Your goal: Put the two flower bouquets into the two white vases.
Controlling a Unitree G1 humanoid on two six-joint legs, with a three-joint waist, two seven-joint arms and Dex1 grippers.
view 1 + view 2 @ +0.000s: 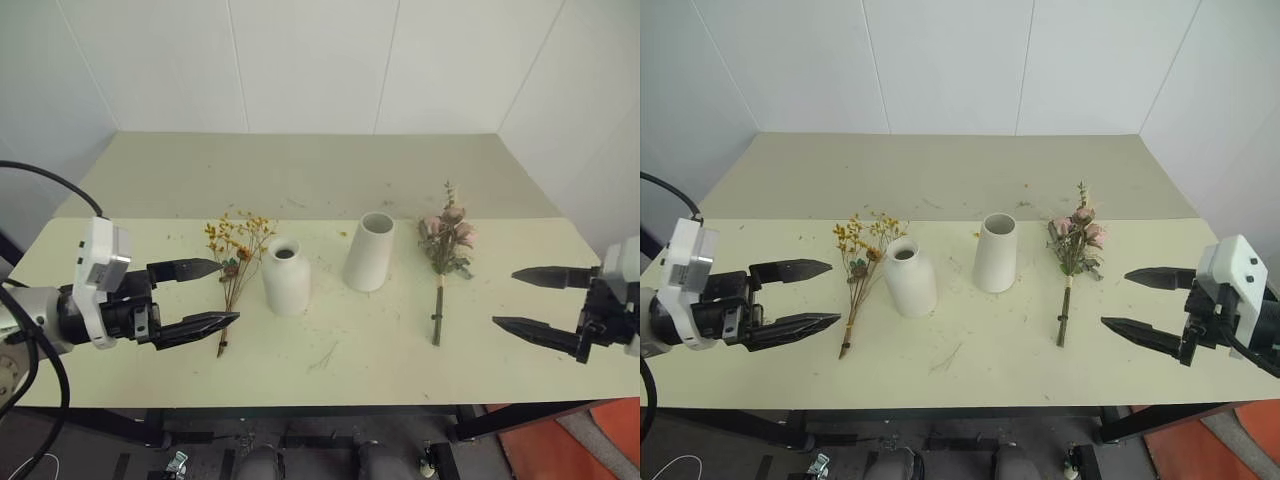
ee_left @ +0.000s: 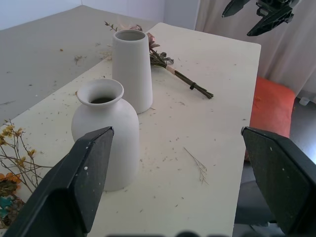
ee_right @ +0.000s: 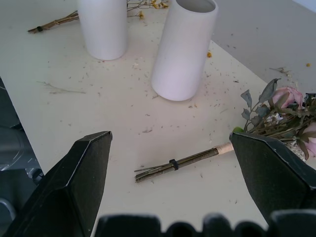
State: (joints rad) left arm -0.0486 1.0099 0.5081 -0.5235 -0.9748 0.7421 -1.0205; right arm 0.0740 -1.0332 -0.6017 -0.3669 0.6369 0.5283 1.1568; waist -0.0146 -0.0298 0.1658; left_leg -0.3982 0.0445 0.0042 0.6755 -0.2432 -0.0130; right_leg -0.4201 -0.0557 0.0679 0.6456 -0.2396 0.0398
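I will close my right gripper on the tan wrapping (image 1: 440, 281) (image 3: 225, 148) around the pink rose bouquet's stems, just below the leaves.
A thin bouquet of yellow-orange dried flowers (image 1: 237, 262) lies on the pale table, left of a short rounded white vase (image 1: 286, 277). Right of that vase stands a taller tapered white vase (image 1: 369, 251). Further right lies a bouquet of pink roses (image 1: 445, 243), its stems (image 3: 178, 161) pointing toward the table's front edge. My left gripper (image 1: 205, 295) hovers open at the left, its fingertips beside the yellow bouquet's stems. At the right, my right gripper (image 1: 516, 298) hangs open, a little right of the rose stems. Nothing is held.
The table (image 1: 330, 180) is strewn with small dried bits and a loose twig (image 1: 322, 355) in front of the vases. White walls close the back and sides. An orange object (image 1: 560, 450) sits on the floor below the table's front right corner.
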